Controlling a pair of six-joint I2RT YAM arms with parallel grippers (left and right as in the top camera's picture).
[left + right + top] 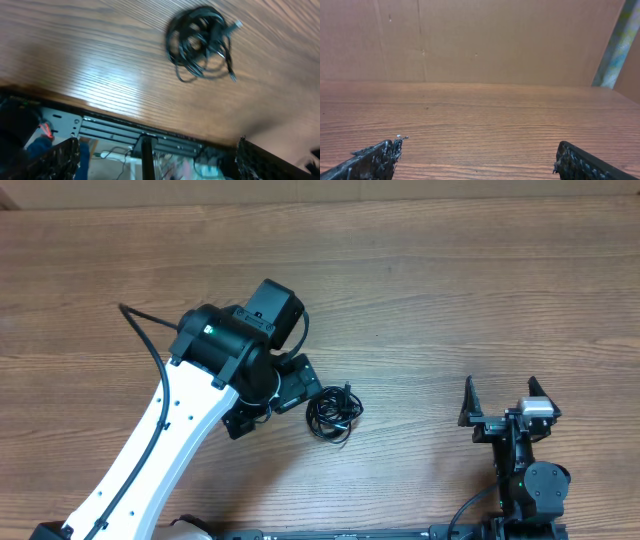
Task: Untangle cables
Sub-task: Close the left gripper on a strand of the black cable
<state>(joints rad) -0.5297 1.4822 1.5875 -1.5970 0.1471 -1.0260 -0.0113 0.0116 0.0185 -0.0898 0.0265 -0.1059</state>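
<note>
The cables' bundle has loose loops on the near side (338,439) (189,78). My left gripper should go there next and close on them.
The cables (333,412) lie as one small black tangled bundle on the wooden table, just right of centre. In the left wrist view the cables (202,42) show at the top, with small plug ends sticking out on the right. My left gripper (272,408) hangs over the table just left of the bundle and is open. Its fingers (60,160) stand wide apart with nothing between them, and the left gripper (157,162) is clear of the cables. My right gripper (502,395) rests near the front right, open and empty. The right gripper (480,162) faces bare wood.
The table's front edge with a metal rail (140,132) runs below the left gripper. A brown cardboard wall (470,40) closes the far side. The left arm's own thicker black cable (150,345) loops out to its left.
</note>
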